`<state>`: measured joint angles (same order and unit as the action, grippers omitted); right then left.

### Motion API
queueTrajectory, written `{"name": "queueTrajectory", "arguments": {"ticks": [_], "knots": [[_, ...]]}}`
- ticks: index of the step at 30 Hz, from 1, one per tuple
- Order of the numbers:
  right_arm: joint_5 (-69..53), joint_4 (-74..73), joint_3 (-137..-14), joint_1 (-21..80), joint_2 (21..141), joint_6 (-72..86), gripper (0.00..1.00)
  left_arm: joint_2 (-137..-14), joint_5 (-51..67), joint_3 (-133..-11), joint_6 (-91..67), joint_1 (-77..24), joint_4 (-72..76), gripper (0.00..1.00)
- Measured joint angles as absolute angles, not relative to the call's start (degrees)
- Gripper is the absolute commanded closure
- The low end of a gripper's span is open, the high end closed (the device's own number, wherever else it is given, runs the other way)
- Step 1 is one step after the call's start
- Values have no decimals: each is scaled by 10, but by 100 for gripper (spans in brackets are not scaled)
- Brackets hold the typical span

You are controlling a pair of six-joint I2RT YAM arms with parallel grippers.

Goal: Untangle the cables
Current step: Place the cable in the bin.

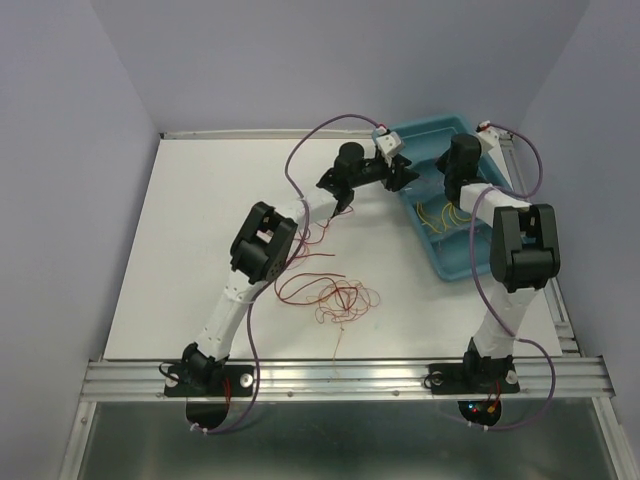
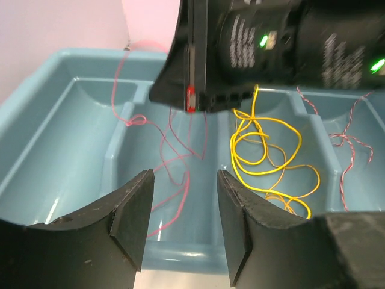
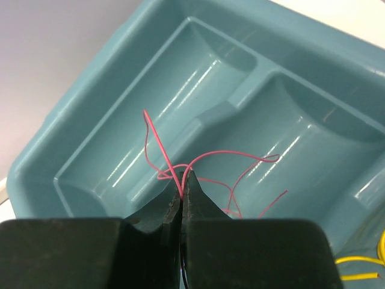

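Note:
My right gripper needs to open, take that loop (image 3: 161, 175) of red cable that hangs across the divider into the empty section, and put it beside the rest.
A loose tangle of thin red and orange cables (image 1: 335, 295) lies on the white table between the two arms. My right gripper (image 3: 183, 174) hangs over the teal tray (image 1: 440, 265) and is shut on a thin red cable (image 3: 234, 155). That red cable (image 2: 174, 162) dangles from it into a tray compartment. My left gripper (image 2: 183, 217) is at the tray's left edge (image 1: 402, 178), facing the right gripper. It stands open with nothing between its fingers. Yellow cables (image 2: 264, 144) lie coiled in the middle compartment.
A red-and-white twisted strand (image 2: 346, 150) lies in the compartment in front of the yellow cables. The tray (image 2: 54, 90) has raised dividers and stands at the table's back right. Thick purple leads (image 1: 300, 160) loop off both arms. Grey walls close in the table.

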<state>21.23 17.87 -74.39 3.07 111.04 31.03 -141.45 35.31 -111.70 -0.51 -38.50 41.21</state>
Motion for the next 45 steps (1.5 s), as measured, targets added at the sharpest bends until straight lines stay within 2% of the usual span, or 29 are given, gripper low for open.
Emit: {"name": "queueTrajectory", "arguments": {"ticks": [11, 12, 14, 16, 20, 23, 24, 26, 27, 35, 41, 43, 45], "knots": [[201, 151, -747, 31, 1140, 317, 100, -1285, 352, -1022, 30, -381, 385, 44], [201, 139, -755, 34, 1146, 312, 94, -1271, 349, -1014, 39, -380, 377, 44], [201, 124, -768, 37, 1154, 306, 77, -1246, 340, -1002, 53, -378, 362, 44], [206, 113, -777, 42, 1155, 298, 70, -1228, 335, -995, 62, -377, 347, 44], [229, 56, -809, 49, 1155, 296, 67, -1197, 320, -990, 78, -369, 296, 44], [256, -22, -877, 53, 1159, 298, 60, -1178, 301, -988, 93, -364, 242, 45], [268, -48, -908, 54, 1160, 299, 46, -1165, 292, -979, 103, -362, 222, 45], [283, -68, -938, 55, 1158, 303, 29, -1136, 273, -949, 118, -359, 192, 44], [291, -75, -948, 56, 1156, 308, 27, -1120, 265, -931, 126, -358, 177, 41], [300, -150, -951, 57, 1143, 330, 25, -1004, 223, -844, 170, -355, 91, 39], [293, -166, -948, 57, 1119, 332, 27, -927, 215, -749, 180, -347, 78, 39], [290, -164, -949, 57, 1115, 322, 29, -907, 215, -717, 179, -343, 83, 38], [282, -166, -953, 57, 1116, 312, 36, -891, 215, -691, 180, -337, 84, 38]]}}
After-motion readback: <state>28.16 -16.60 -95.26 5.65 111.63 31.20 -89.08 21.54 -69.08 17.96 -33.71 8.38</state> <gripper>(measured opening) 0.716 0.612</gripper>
